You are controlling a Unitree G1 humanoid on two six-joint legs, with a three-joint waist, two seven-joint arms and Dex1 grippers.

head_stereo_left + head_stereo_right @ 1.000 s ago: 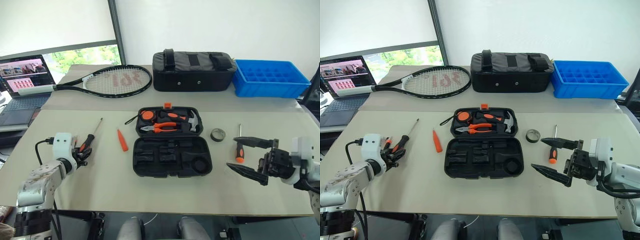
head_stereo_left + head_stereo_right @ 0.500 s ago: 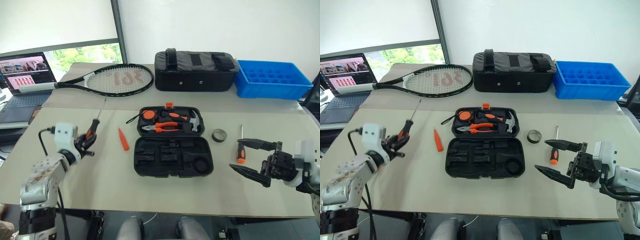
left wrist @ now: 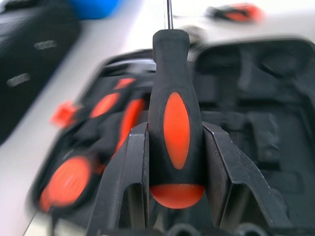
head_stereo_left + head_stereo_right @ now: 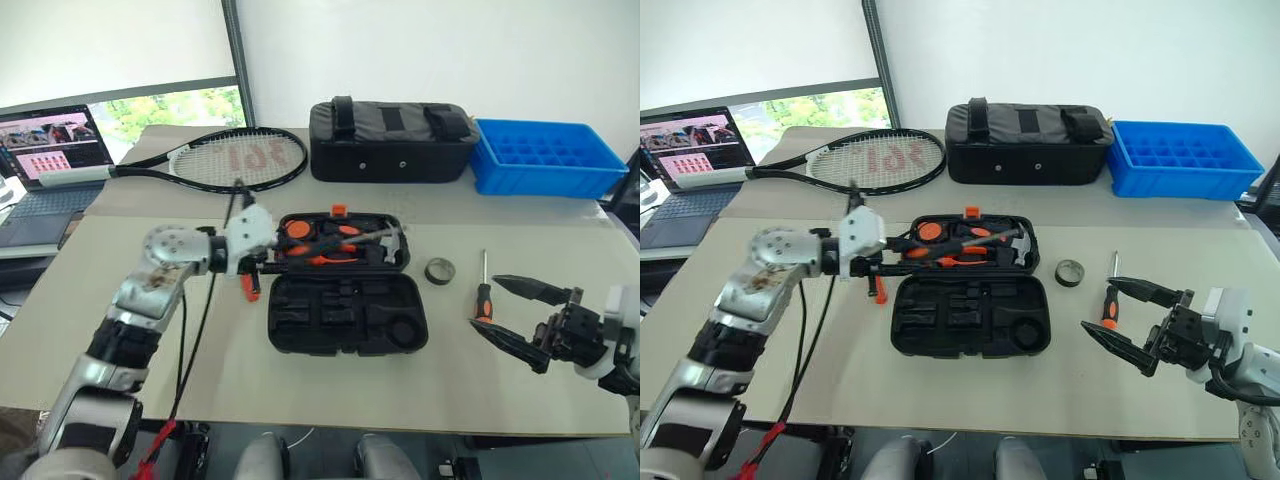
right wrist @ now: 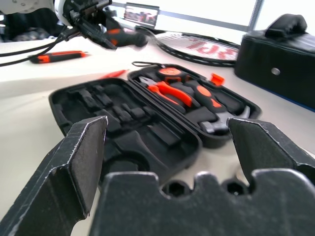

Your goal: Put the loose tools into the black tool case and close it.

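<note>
My left gripper is to release the orange-and-black screwdriver in the near half of the black tool case [image 4: 329,285] [image 3: 212,130], and it will lay it there along the case's hinge. That screwdriver is now held at the case's edge.
The black tool case [image 4: 345,322] lies open at the table's middle, with pliers and a hammer in its far half. My left gripper [image 4: 268,256] hovers at the case's left edge, shut on an orange-and-black screwdriver [image 3: 176,123] whose shaft points right over the far half. A small orange pointed piece [image 4: 247,284] lies just below that gripper. A dark tape roll [image 4: 438,269] and a second screwdriver [image 4: 481,290] lie right of the case. My right gripper [image 4: 483,302] is open at that screwdriver's handle. An orange-black utility knife [image 5: 59,57] lies left of the case.
A tennis racket [image 4: 235,160], a black fabric bag [image 4: 390,140] and a blue crate [image 4: 545,155] line the back of the table. A laptop [image 4: 50,150] stands at the far left. A cable [image 4: 195,330] hangs from my left arm.
My left arm swung right and up from the table's left side to the case, rolling its wrist, with the screwdriver still in its grip. The right gripper hardly moved.
</note>
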